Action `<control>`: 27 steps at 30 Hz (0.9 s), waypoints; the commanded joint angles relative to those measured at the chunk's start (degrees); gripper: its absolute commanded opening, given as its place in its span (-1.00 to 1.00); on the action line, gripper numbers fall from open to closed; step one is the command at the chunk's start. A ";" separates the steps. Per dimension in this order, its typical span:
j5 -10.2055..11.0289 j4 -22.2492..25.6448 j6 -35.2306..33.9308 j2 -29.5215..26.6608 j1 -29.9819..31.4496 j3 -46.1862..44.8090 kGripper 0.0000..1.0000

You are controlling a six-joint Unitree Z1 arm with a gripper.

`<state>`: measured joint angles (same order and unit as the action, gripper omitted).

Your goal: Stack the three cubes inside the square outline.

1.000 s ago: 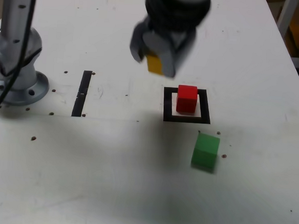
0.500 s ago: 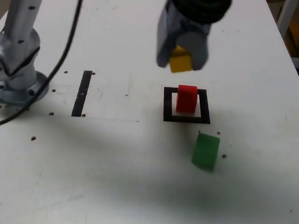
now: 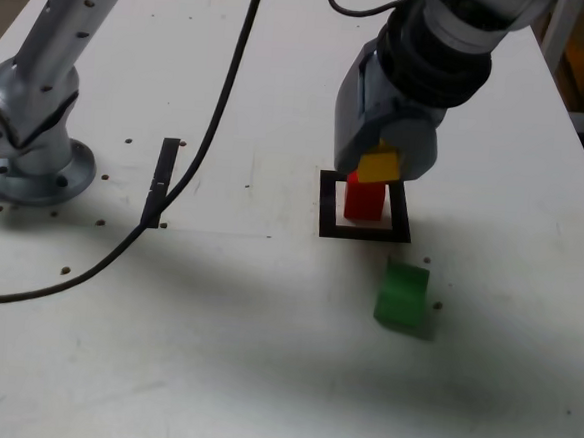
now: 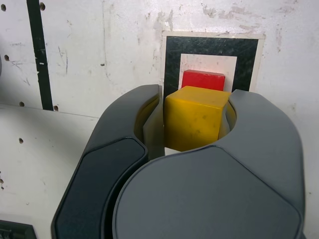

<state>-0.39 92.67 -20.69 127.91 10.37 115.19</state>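
The gripper will release the yellow cube on top of the red cube (image 3: 367, 179) (image 4: 198, 109) inside the black square outline.
My gripper (image 3: 380, 163) is shut on the yellow cube (image 3: 379, 167) and holds it just above the red cube (image 3: 364, 200), which sits inside the black square outline (image 3: 327, 209). In the wrist view the yellow cube (image 4: 194, 117) is clamped between the two dark jaws of the gripper (image 4: 195, 122), with the red cube (image 4: 203, 79) peeking out beyond it inside the square outline (image 4: 172, 59). The green cube (image 3: 402, 296) lies on the table, nearer the camera than the outline and apart from it.
The arm's grey base (image 3: 31, 151) stands at the exterior view's left, with a black cable (image 3: 201, 163) trailing across the table. A narrow black strip (image 3: 161, 181) lies between base and outline. The white table (image 3: 212, 354) has small screw holes.
The gripper has carried the yellow cube toward the exterior view's right and downward, from beside the outline to directly over the red cube. The red and green cubes have not moved.
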 commanded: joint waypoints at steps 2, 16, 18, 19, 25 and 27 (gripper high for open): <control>0.17 1.36 0.34 -0.37 -0.40 -0.71 -0.59; 0.49 1.37 3.25 0.12 -1.10 -1.46 -0.59; 0.34 1.37 3.33 0.14 -1.13 -1.68 -0.59; 0.27 1.37 3.36 0.19 -1.14 -1.76 -0.59; -0.06 1.37 3.64 0.57 -1.15 -2.17 -0.59; -0.64 1.37 3.70 0.89 -1.15 -2.11 -0.57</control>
<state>-0.57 92.68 -17.00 128.46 9.36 113.01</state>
